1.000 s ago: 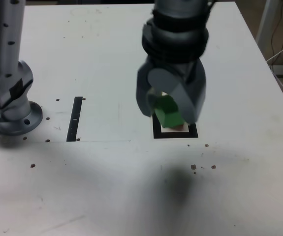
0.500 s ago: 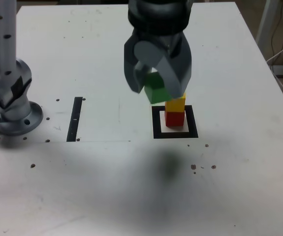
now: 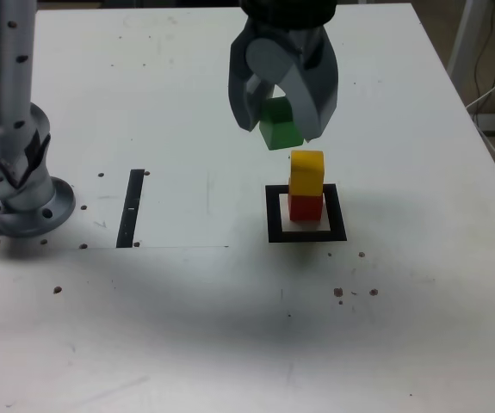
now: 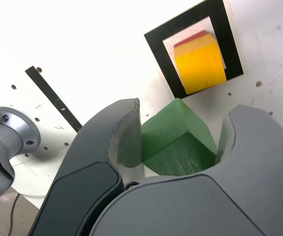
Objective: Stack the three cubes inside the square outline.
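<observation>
The robot's gripper will release the green cube on top of the yellow cube [image 3: 312, 151] [image 4: 202, 72].
Inside the black square outline [image 3: 273, 213] [image 4: 153, 43] the yellow cube [image 3: 306, 173] [image 4: 200, 66] sits on the red cube [image 3: 305, 206] [image 4: 193, 36]. My gripper [image 3: 281, 120] [image 4: 178, 142] hangs in the air above and a little to the exterior view's left of that stack. It is shut on the green cube [image 3: 279, 124] [image 4: 178, 139], which sits tilted between the two grey jaws. The green cube is clear of the yellow one.
A thin black bar [image 3: 132, 207] [image 4: 52, 97] lies on the white table to the exterior view's left of the outline. The arm's grey base [image 3: 15, 176] [image 4: 6, 142] stands at the exterior view's far left. Small dark specks dot the tabletop. Cables hang beyond the table's right edge.
The gripper has moved back from the near side of the outline, carrying the green cube away from the camera. The yellow-on-red stack, hidden a second ago, now shows.
</observation>
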